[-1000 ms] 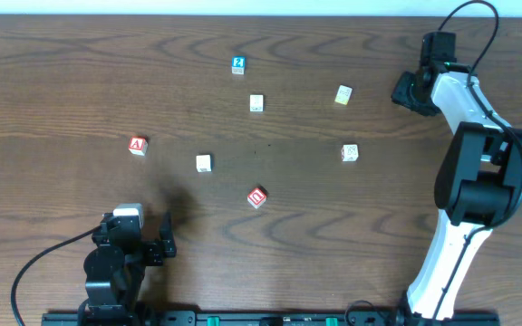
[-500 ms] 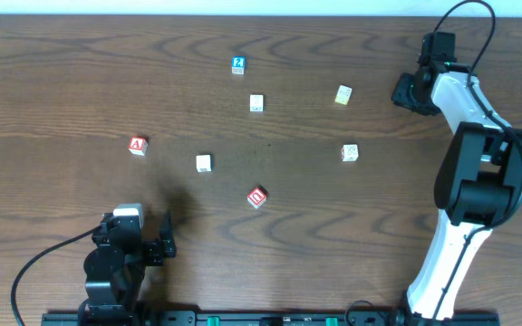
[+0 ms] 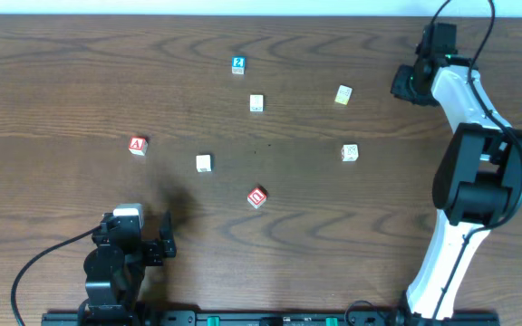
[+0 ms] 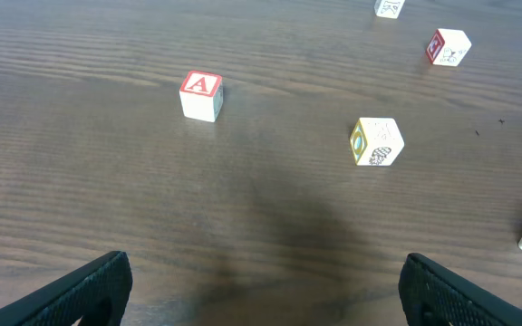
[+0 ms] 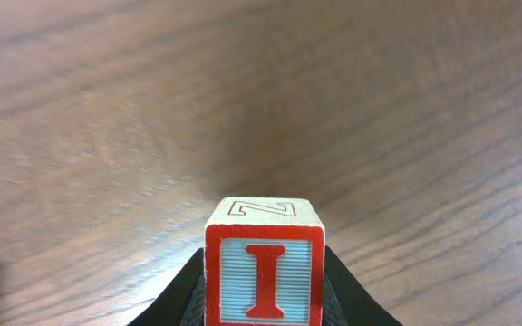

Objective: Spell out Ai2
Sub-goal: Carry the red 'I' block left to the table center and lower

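Note:
I need to use my right gripper to set the red I block down between the centre front red block and the pale block point(image 3: 269, 145) behind it. The I block is now held above the table.
My right gripper point(image 3: 404, 83) is at the back right and is shut on a block with a red I point(image 5: 264, 272), held above the table in the right wrist view. The red A block point(image 3: 137, 145) sits at the left; it also shows in the left wrist view point(image 4: 201, 94). The blue 2 block point(image 3: 238, 64) sits at the back centre. My left gripper point(image 3: 139, 246) is open and empty near the front left edge, fingers wide apart point(image 4: 261, 290).
Several other blocks lie scattered: a red one point(image 3: 257, 196) at centre front, pale ones point(image 3: 204, 163), point(image 3: 256, 103), point(image 3: 343, 94), point(image 3: 350, 152). The right arm's white body point(image 3: 474, 181) stands along the right side.
The right gripper has shifted slightly toward the back with the I block. The left arm and the loose blocks have not moved.

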Available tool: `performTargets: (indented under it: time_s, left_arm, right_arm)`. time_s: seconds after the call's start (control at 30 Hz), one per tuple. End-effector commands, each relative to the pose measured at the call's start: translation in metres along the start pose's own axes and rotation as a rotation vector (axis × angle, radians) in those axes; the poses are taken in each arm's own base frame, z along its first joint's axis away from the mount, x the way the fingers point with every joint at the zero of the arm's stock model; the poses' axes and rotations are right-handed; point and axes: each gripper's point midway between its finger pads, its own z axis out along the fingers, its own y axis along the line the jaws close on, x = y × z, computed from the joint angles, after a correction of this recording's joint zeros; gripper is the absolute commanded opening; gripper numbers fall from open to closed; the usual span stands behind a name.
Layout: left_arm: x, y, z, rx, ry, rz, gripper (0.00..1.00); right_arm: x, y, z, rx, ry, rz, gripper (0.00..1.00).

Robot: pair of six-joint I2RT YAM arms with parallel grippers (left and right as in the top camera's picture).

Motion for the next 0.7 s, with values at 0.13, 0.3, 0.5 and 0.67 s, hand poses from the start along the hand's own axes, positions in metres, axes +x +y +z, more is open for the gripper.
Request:
performTargets:
  time_s: [0.13, 0.3, 0.5, 0.67]
  left_arm:
    - [0.002, 0.002, 0.001, -0.007, 0.001, -0.004, 0.95]
    - [0.002, 0.002, 0.001, -0.007, 0.001, -0.004, 0.95]
    - [0.002, 0.002, 0.001, -0.007, 0.001, -0.004, 0.95]
    - [0.002, 0.002, 0.001, -0.007, 0.001, -0.004, 0.95]
  right_arm:
    - [-0.034, 0.081, -0.053, -0.086, -0.093, -0.160, 0.01]
    - [-0.012, 0.180, -0.091, -0.187, -0.125, -0.277, 0.01]
    - [0.070, 0.270, -0.113, -0.261, -0.022, -0.277, 0.01]
    - [0.138, 0.300, -0.110, -0.226, 0.052, -0.372, 0.01]
